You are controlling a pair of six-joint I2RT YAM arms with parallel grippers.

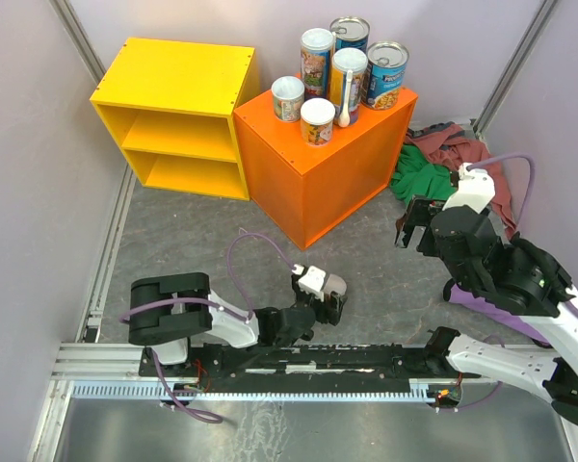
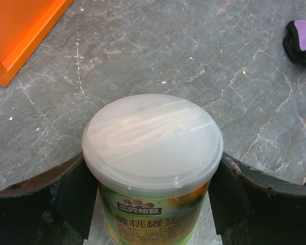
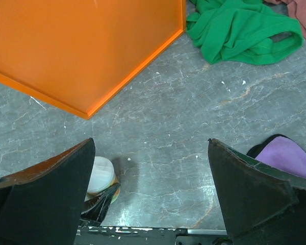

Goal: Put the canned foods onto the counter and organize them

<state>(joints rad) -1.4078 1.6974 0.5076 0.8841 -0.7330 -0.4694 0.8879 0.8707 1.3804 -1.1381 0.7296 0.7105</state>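
Observation:
Next, I open and take the lid end (image 2: 153,140) from straight above, because the can sits slanted in my left gripper with its label tipped toward the wrist.
My left gripper (image 1: 331,296) is shut on a short can (image 1: 335,285) near the table's front edge. The left wrist view shows its cloudy white lid and green-yellow label (image 2: 152,138), with a black finger (image 2: 74,196) pressed to each side. Whether the can rests on the grey floor or hangs just above it I cannot tell. The orange counter (image 1: 308,183) stands behind it, with several cans on top, among them a tall one (image 1: 317,58) and a blue one (image 1: 386,74). My right gripper (image 1: 411,223) hangs open and empty to the counter's right (image 3: 150,173). From there the held can (image 3: 101,176) shows at lower left.
A yellow open-fronted shelf unit (image 1: 178,115) stands left of the counter. Green cloth (image 1: 419,178) and pink cloth (image 1: 458,149) are piled at the back right. A purple cloth (image 1: 486,303) lies by the right arm. A white spoon (image 1: 345,101) leans among the cans.

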